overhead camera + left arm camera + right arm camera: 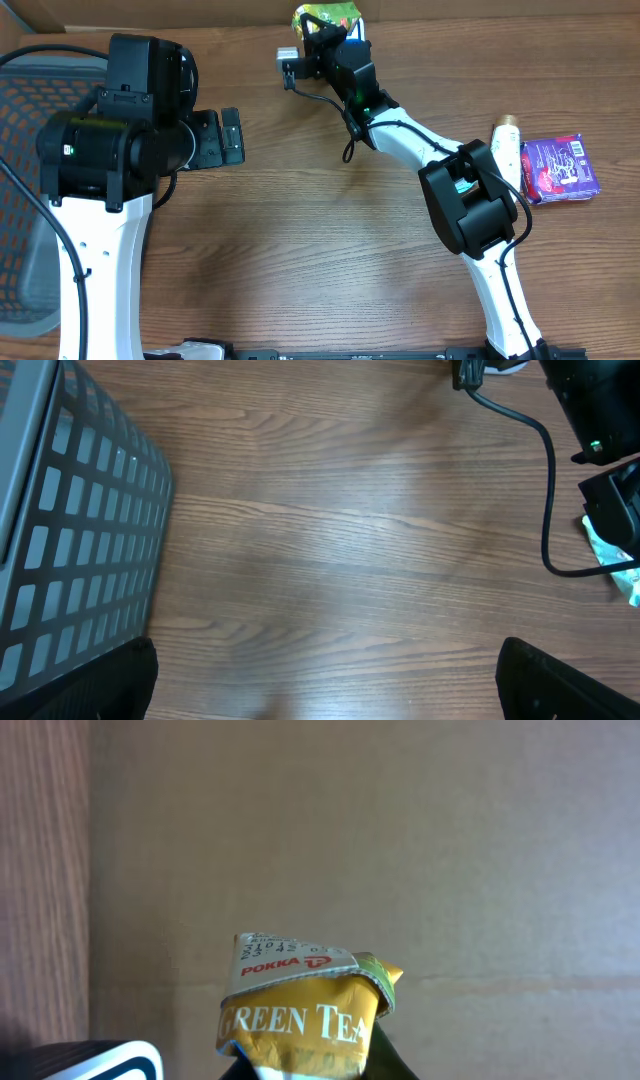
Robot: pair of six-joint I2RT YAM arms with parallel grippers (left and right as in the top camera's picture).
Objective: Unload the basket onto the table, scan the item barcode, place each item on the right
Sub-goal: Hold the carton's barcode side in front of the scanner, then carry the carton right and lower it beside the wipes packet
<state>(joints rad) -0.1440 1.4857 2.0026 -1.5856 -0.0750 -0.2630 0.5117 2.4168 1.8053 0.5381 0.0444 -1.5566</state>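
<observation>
My right gripper is going to let go of the carton between the teal packet and the small white bottle (481, 162).
The item is a yellow and green "Green Tea" drink carton (326, 17). It is held up in the air over the white scanner at the far edge of the table. My right gripper (327, 35) is shut on the carton; in the right wrist view the carton's folded top (300, 1005) fills the lower middle, with the gripper (310, 1072) clamped on it from below. No barcode shows on the faces I see. My left gripper (222, 138) hovers wide open over bare wood at the left. In the left wrist view only the left gripper's (325, 685) two dark fingertips (110, 685) show, with nothing between them.
A grey mesh basket (40, 95) stands at the left edge, close beside the left gripper (80, 540). A purple packet (562, 168) and a small white bottle (508, 150) lie at the right. A black object with a white rim (95, 1062) sits beside the carton.
</observation>
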